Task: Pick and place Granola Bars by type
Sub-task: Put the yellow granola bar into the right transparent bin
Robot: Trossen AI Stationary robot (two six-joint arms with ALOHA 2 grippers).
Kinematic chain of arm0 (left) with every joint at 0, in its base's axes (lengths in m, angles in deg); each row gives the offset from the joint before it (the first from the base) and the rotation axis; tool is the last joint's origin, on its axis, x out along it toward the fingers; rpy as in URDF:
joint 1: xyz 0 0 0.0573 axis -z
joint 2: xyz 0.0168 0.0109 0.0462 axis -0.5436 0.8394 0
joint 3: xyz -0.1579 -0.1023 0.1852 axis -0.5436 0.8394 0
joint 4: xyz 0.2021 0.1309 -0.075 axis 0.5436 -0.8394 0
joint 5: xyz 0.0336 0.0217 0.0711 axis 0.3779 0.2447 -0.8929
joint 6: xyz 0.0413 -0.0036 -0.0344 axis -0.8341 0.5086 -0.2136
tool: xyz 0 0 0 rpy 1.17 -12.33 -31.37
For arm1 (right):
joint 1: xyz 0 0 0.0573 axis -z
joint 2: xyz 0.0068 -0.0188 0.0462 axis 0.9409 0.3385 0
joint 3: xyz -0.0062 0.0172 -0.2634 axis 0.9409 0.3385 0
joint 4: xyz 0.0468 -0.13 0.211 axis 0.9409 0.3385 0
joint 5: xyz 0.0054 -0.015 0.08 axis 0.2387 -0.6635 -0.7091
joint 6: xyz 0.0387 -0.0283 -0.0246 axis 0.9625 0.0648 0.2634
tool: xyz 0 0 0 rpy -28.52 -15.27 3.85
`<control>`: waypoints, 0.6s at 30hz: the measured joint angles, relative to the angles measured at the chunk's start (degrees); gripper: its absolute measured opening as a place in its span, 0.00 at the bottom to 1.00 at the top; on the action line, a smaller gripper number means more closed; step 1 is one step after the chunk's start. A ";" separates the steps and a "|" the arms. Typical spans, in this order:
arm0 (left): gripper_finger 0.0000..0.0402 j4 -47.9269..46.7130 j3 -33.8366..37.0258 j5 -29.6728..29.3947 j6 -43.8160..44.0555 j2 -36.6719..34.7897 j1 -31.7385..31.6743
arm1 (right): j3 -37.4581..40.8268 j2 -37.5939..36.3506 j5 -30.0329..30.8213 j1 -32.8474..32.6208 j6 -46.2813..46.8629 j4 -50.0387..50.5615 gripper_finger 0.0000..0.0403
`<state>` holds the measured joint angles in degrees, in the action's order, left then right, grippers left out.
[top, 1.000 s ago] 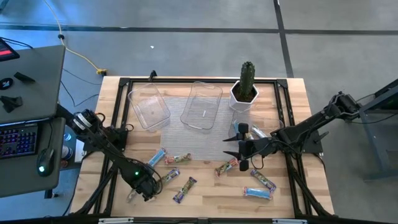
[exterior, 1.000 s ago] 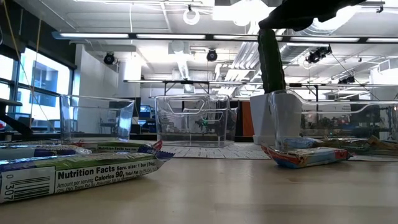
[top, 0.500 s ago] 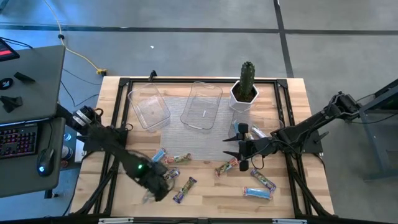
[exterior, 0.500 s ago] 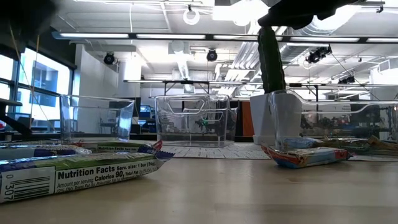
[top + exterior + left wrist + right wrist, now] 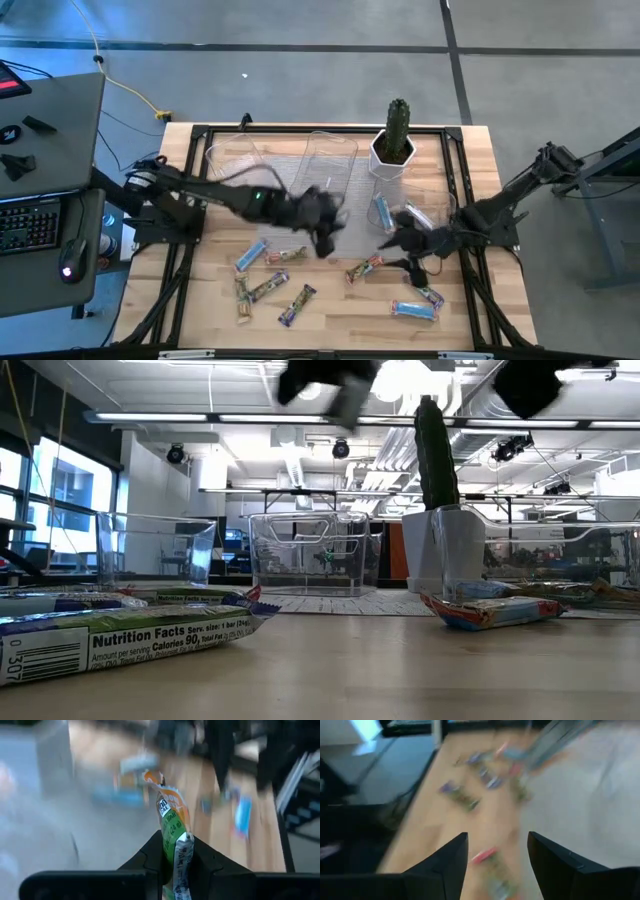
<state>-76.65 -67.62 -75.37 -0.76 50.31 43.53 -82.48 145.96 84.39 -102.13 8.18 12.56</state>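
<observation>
The green-tan bar is to go among the bars in the clear tray (image 5: pixel 400 214) before the cactus pot. I should let go of it there with my left gripper.
Several wrapped granola bars lie flat on the wooden table (image 5: pixel 330 335): a light blue one (image 5: pixel 250 255), green-tan ones (image 5: pixel 285 256) (image 5: pixel 264 288), a purple one (image 5: pixel 297 305), a red-tan one (image 5: pixel 365 268), and others near the right arm (image 5: pixel 412 310). My left gripper (image 5: pixel 325 238) (image 5: pixel 176 862) is blurred above the table's middle, high in the low view (image 5: pixel 325 380), and shut on a green-tan bar (image 5: pixel 171 822). My right gripper (image 5: pixel 398 243) (image 5: pixel 497 857) is open over the table right of the middle, above the red-tan bar (image 5: pixel 484 855), and holds nothing. My left gripper pinches the green-tan bar by one end (image 5: pixel 177 845) between its two fingers (image 5: pixel 155 852). The rest of the bar sticks out forward past the fingertips, along the fingers. It is lifted clear of the table.
Two clear plastic trays (image 5: pixel 238 172) (image 5: pixel 325 168) stand on a grey mat (image 5: pixel 300 215) at the table's far side. A cactus in a white pot (image 5: pixel 393 145) stands to their right. A desk with a keyboard and mouse (image 5: pixel 40 225) is left of the table.
My left gripper has swung fast from the table's near left corner up and toward the middle and far side, carrying the green-tan bar clear of the table. My right gripper has drawn back slightly toward the right.
</observation>
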 joint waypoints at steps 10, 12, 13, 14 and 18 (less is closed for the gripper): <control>0.12 33.80 -0.05 16.06 -21.82 11.64 -10.85 | 1.24 -0.25 4.28 -10.02 27.04 16.48 0.47; 0.12 39.47 0.06 15.99 -21.81 14.79 -11.63 | 1.37 -0.05 5.20 -10.96 27.21 16.32 0.47; 0.12 41.93 -0.01 15.73 -21.80 16.48 -11.85 | 1.37 0.04 5.34 -11.13 27.23 16.01 0.47; 0.12 43.72 -0.02 15.46 -21.81 18.10 -12.09 | 1.37 0.08 5.45 -11.52 27.23 15.99 0.47; 0.12 48.18 0.06 15.01 -21.80 23.80 -12.62 | 1.40 0.06 5.78 -11.81 27.20 15.76 0.47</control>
<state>-28.46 -67.56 -60.36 -22.56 74.12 30.92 -81.08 146.02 90.17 -113.94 35.38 28.32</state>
